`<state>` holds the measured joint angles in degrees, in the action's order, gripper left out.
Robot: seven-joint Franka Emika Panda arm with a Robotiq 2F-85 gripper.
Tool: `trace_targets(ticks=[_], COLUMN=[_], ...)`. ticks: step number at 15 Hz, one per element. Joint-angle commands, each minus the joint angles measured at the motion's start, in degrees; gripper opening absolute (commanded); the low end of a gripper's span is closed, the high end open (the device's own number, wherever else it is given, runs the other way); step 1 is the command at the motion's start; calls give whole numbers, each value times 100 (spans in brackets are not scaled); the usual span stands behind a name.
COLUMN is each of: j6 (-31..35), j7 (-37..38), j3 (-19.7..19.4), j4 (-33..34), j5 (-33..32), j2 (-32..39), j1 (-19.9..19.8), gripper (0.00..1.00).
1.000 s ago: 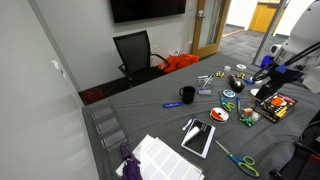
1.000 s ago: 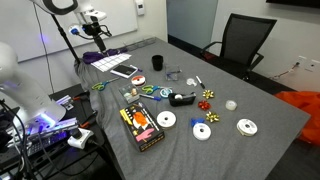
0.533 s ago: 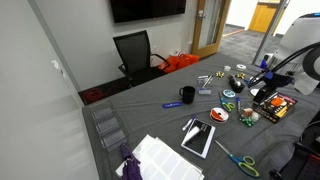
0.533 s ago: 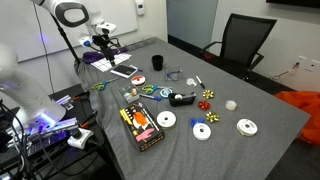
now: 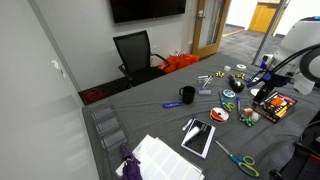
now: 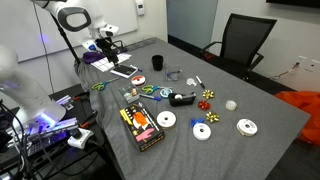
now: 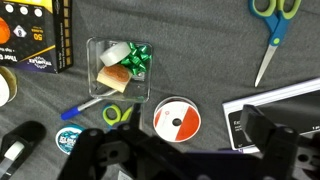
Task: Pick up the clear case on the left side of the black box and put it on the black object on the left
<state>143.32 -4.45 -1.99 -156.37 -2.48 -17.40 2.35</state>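
The clear case's side [image 5: 244,121] [image 7: 150,74] beside the green bow, facing away from the black box, is next. Next, my gripper goes there and closes on it.
The clear case [image 7: 120,68] lies on the grey cloth with a green bow and other small bits inside. It sits just right of the black box [image 7: 35,40] in the wrist view, and shows in both exterior views [image 6: 132,94] [image 5: 247,117]. The black box [image 6: 141,125] [image 5: 277,105] has red and orange on top. The black object, a flat slab with a pale face [image 6: 124,71] [image 5: 198,137], has a corner at the wrist view's lower right [image 7: 262,108]. My gripper [image 7: 185,150] [image 6: 105,48] [image 5: 263,82] is open and empty, above the table, apart from the case.
A red and white disc [image 7: 176,120] lies below the case. Green-handled scissors [image 7: 272,30] lie at the upper right. A blue pen [image 7: 85,106], a black mug [image 5: 187,95], several discs [image 6: 166,120] and a tape roll [image 6: 182,98] are scattered around. An office chair [image 6: 245,45] stands behind the table.
The arm has come down and moved in over the table end near the slab; most of the motion was in the first half second. Nothing on the table has moved.
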Motion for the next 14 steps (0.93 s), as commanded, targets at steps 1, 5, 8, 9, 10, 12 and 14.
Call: trace_targets(ticks=[1, 5, 8, 9, 10, 12, 14], j6=[-10, 1304, 1811, 1944, 2058, 2236, 2348], j7=[-19, -99, 28, 76, 143, 289, 543], j3=[60, -17, 8, 22, 43, 39, 4], j4=[4, -292, -279, -293, -293, -292, -281], j5=[29, -77, -104, -145, -230, -469, -909], j2=[-3, 491, 948, 1083, 1223, 1461, 1674], j1=[-54, -141, -201, -236, -282, -378, -498], gripper=[100, 100, 100, 100, 100, 100, 100])
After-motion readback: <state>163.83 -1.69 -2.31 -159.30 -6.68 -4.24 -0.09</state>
